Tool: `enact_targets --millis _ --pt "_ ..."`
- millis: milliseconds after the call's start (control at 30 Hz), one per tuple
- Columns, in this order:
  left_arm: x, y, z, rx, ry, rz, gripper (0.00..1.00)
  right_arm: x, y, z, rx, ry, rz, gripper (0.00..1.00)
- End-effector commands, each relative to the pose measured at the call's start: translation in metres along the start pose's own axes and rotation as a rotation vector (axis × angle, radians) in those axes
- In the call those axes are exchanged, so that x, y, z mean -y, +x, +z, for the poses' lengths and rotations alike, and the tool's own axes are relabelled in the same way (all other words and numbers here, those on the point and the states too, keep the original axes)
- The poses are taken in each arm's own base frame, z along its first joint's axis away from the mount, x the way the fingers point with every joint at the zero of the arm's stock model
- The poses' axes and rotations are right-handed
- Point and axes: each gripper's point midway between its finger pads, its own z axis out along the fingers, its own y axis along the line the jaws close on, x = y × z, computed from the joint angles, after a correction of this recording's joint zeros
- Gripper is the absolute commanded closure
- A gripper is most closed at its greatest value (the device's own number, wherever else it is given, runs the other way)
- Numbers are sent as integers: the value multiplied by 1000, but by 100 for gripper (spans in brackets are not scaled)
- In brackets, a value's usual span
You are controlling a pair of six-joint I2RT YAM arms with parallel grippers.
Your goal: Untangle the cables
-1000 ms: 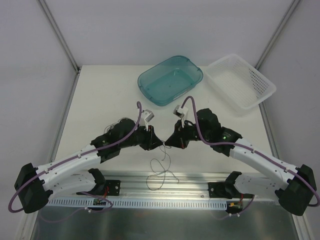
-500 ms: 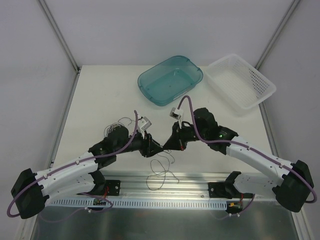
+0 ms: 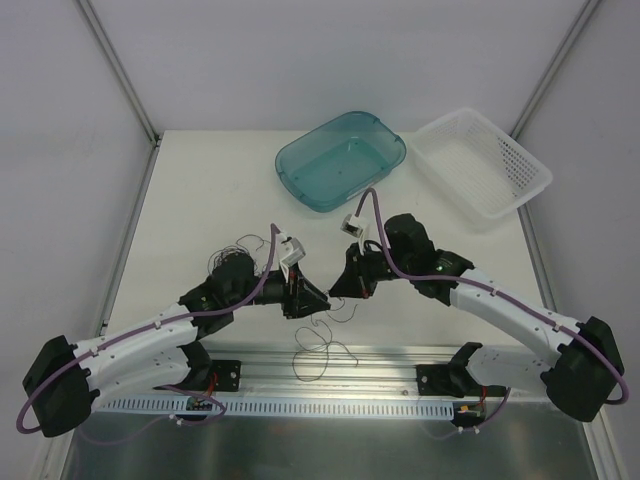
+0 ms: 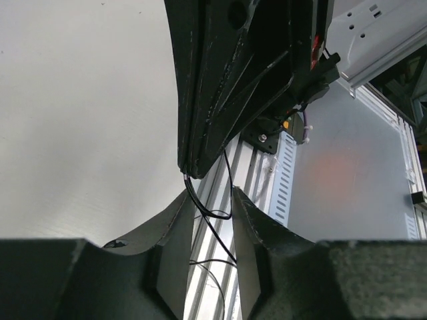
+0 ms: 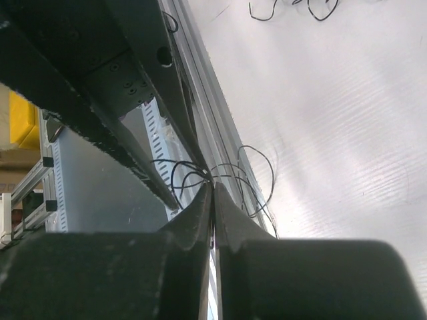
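Observation:
The robot's right gripper pinches several pieces of the cables bunched together, so the left gripper needs to hold the cables while the right gripper opens, backs away and takes a loop (image 5: 176, 175).
The cables (image 3: 318, 334) are thin dark strands looping at the table's near edge, below where both grippers meet tip to tip. My right gripper (image 3: 336, 291) is shut on the cables (image 5: 230, 175); in the right wrist view its tips (image 5: 213, 189) pinch the strands where several loops fan out. My left gripper (image 3: 319, 303) is open; in the left wrist view its tips (image 4: 209, 195) stand apart with cable strands (image 4: 212, 223) running through the gap, just under the right gripper's black body (image 4: 247, 80). A second curly bunch (image 3: 238, 248) lies behind the left arm, also visible in the right wrist view (image 5: 293, 9).
A teal tub (image 3: 300, 176) stands at the back centre and a white perforated basket (image 3: 520, 185) at the back right. An aluminium rail (image 3: 330, 385) with the arm bases runs along the near edge, right under the hanging loops.
The left wrist has shifted slightly toward the near edge and the right has barely moved, staying tip to tip. The hanging cable loops have drawn up a little.

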Motion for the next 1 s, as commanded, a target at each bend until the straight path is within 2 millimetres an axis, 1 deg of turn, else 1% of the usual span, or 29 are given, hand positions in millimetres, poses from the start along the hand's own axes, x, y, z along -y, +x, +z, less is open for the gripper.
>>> enact_targets --millis 0,33,100,133,200,233,300,400,433,467,533,567,600,667,700,733,767,800,867,900,933,967 --pt "16 -15 4 35 83 32 72 -3 -11 -1 22 -5 -32 97" --pt "13 -12 7 22 78 20 80 -5 -13 -1 26 -11 -35 97" --pt "12 -12 9 17 77 12 88 -5 -14 -3 31 -6 -44 97" --pt "12 -11 9 13 78 6 95 -4 -14 -4 27 5 -42 97" --pt "13 -12 10 22 84 6 100 -1 -12 -5 21 23 -43 96" --pt "14 -14 9 32 87 5 100 -1 -10 -5 16 25 -41 96" --pt "14 -16 9 45 85 5 100 1 -9 -6 19 37 -43 93" --pt "5 -19 8 74 29 -21 100 2 -13 -14 37 89 -38 69" --pt "3 -19 8 79 13 -40 100 5 -21 -19 65 136 -44 59" --pt "-4 -20 9 88 -28 -57 100 0 -28 -29 99 162 -62 56" --pt "-13 -16 9 79 -72 -94 100 -3 -31 -40 124 220 -77 52" --pt "-18 -17 10 89 -104 -106 100 -3 -43 -53 188 283 -94 51" --pt "-21 -18 11 90 -117 -116 100 -5 -45 -58 209 298 -98 51" --pt "-25 -17 13 86 -142 -143 100 -4 -48 -67 259 364 -78 51" --pt "-28 -19 14 90 -155 -152 100 -13 -51 -71 295 353 -61 51" --pt "-27 -22 15 97 -158 -159 100 -8 -54 -75 333 403 -43 51" --pt "-29 -22 15 100 -169 -168 100 -10 -55 -77 355 413 -30 51" --pt "-30 -23 15 104 -176 -171 100 -12 -53 -78 367 410 -19 51" --pt "-33 -25 16 113 -192 -187 100 -16 -56 -74 410 405 45 53" --pt "-33 -26 16 116 -192 -189 100 -13 -49 -68 403 405 81 55" --pt "-33 -27 16 118 -194 -190 100 -14 -53 -63 443 388 168 60" --pt "-33 -27 16 122 -194 -191 100 -13 -51 -58 455 380 211 62"
